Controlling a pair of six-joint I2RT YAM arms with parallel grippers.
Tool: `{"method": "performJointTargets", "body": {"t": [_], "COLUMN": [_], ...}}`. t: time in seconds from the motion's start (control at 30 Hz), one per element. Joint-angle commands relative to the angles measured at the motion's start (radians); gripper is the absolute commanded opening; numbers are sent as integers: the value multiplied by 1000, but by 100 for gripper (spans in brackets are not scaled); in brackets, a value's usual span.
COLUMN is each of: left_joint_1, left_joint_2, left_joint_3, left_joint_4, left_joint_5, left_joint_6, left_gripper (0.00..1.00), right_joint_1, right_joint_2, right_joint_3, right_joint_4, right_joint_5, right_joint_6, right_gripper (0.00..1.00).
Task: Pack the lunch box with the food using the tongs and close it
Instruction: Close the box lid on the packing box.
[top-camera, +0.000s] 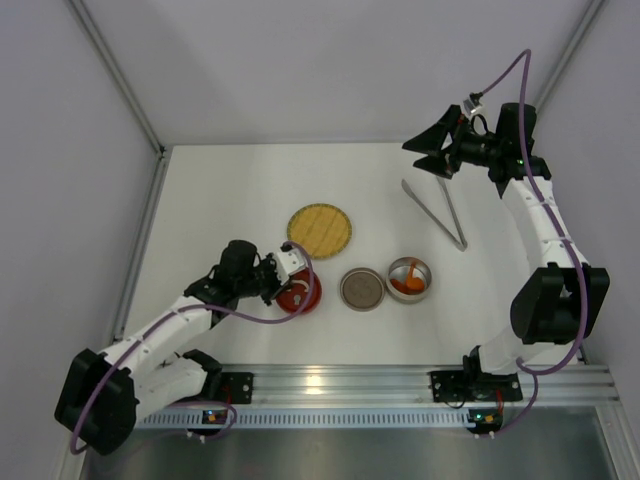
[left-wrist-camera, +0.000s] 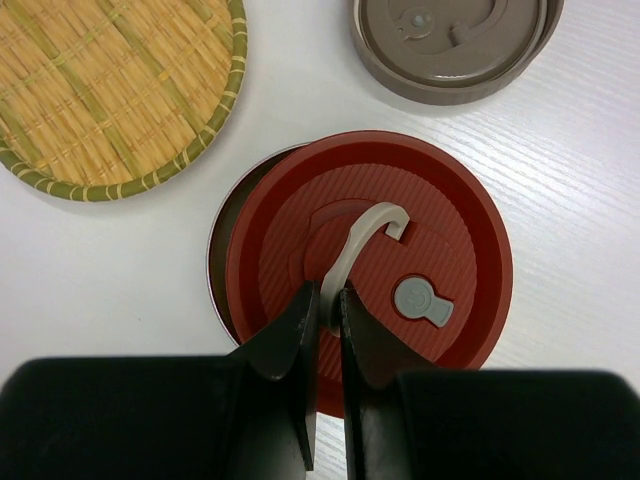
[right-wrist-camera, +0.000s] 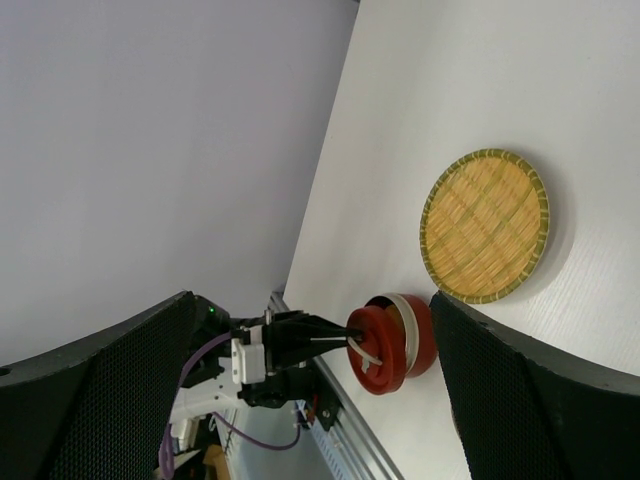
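The red lid will be let go by my left gripper squarely on the rim of the red tin (top-camera: 294, 289) (left-wrist-camera: 352, 270). The lid now sits skewed over the tin.
The lunch box lies in parts along the table's near middle. A red tin (top-camera: 306, 297) is at the left, and my left gripper (left-wrist-camera: 330, 296) is shut on the white loop handle (left-wrist-camera: 368, 228) of its red lid (left-wrist-camera: 400, 260). The lid sits skewed over the tin, whose rim (left-wrist-camera: 218, 255) shows at the left. An open steel tin (top-camera: 421, 268) holds the orange food (top-camera: 405, 284). The silver tongs (top-camera: 436, 212) lie on the table at the right. My right gripper (top-camera: 436, 152) hangs open in the air above the tongs' far end, holding nothing.
A round yellow woven plate (top-camera: 319, 230) lies behind the tins. A brown lid (top-camera: 362, 289) rests between the red tin and the steel tin. White walls close in the table on the left, back and right.
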Motion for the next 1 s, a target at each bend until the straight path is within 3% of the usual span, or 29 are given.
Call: {"method": "performJointTargets", "body": {"t": [0.0, 0.17, 0.27, 0.57, 0.8, 0.97], "left_joint_1": [1, 0, 1, 38, 152, 159], "left_joint_2": [30, 47, 63, 28, 66, 83], "left_joint_3": [27, 35, 50, 53, 64, 68], "left_joint_4": [-74, -75, -78, -42, -51, -40], "left_joint_5": [48, 63, 49, 14, 66, 78], "left_joint_6": [37, 46, 22, -113, -116, -119], "left_gripper": [13, 12, 0, 0, 0, 0], "right_joint_1": [-14, -15, -15, -18, -18, -20], "right_joint_2": [-2, 0, 0, -2, -3, 0], "right_joint_3": [-1, -5, -6, -11, -11, -12], "right_joint_4": [5, 8, 9, 8, 5, 6], "right_joint_5": [-11, -15, -16, -18, -18, -18], "right_joint_6": [-8, -8, -5, -8, -8, -8], "right_gripper": [99, 99, 99, 99, 99, 99]}}
